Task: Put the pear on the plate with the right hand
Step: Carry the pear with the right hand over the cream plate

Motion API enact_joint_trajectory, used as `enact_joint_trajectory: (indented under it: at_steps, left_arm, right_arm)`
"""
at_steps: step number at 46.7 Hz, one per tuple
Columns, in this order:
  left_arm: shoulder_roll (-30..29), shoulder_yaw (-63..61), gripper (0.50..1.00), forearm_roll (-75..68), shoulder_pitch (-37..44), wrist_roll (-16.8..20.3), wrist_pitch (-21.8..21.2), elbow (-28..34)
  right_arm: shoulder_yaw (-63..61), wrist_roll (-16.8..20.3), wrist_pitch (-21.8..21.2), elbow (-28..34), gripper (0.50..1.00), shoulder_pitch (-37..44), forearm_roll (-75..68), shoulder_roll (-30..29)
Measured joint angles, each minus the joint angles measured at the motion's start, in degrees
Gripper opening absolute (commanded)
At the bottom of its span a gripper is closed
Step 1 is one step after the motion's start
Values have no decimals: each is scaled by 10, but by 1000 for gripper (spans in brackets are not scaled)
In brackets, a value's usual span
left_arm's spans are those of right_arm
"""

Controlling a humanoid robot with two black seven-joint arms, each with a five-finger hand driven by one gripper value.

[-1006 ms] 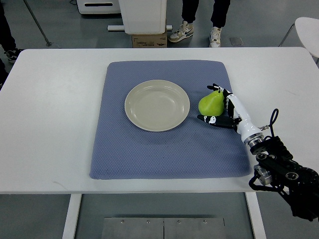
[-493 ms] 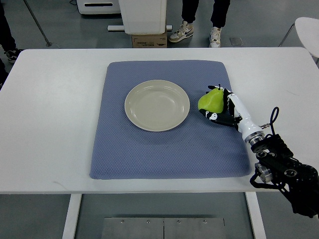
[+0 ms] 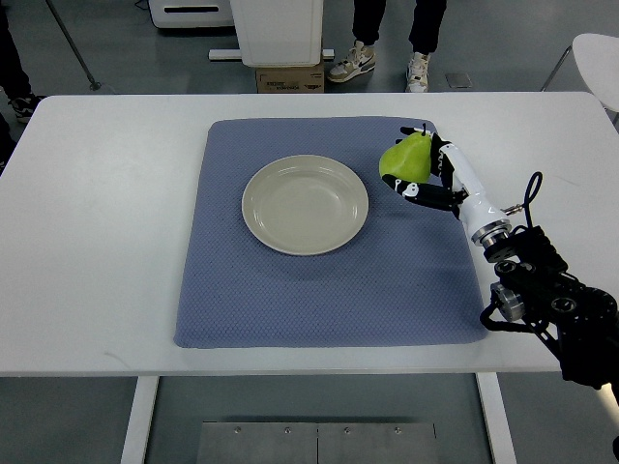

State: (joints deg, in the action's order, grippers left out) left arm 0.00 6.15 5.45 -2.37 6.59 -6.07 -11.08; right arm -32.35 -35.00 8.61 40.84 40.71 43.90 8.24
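Next, my right gripper lets go of the green pear on the cream plate, just off its middle (image 3: pixel 324 210) toward the hand.
A green pear (image 3: pixel 405 158) is held in my right hand (image 3: pixel 431 174), lifted above the blue mat (image 3: pixel 290 290). The hand's black and white fingers (image 3: pixel 418 190) curl around the pear's right and lower sides. A cream plate (image 3: pixel 305 204) lies empty on the mat, just left of the pear. My right arm comes in from the lower right. My left arm is not in view.
The mat lies on a white table (image 3: pixel 97 222). Beyond the table's far edge stand a person's legs and shoes (image 3: pixel 382 58), a white cabinet base (image 3: pixel 280 29) and a cardboard box (image 3: pixel 288 79). A white chair (image 3: pixel 598 58) shows at the far right.
My right hand closed around the pear and lifted it off the mat. It moved up the picture and slightly left, nearer the plate's right rim.
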Motion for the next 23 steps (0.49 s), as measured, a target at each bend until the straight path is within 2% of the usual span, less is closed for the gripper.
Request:
enact_joint_trajectory:
  at_steps: [8,23]
  left_arm:
    - [0,0,1000,0,0,0,0,0]
    - [0,0,1000,0,0,0,0,0]
  right_arm:
    - [6,0,-3,5,500,28,0,-8]
    - [36,0,-35,22,500,61,-12,-45]
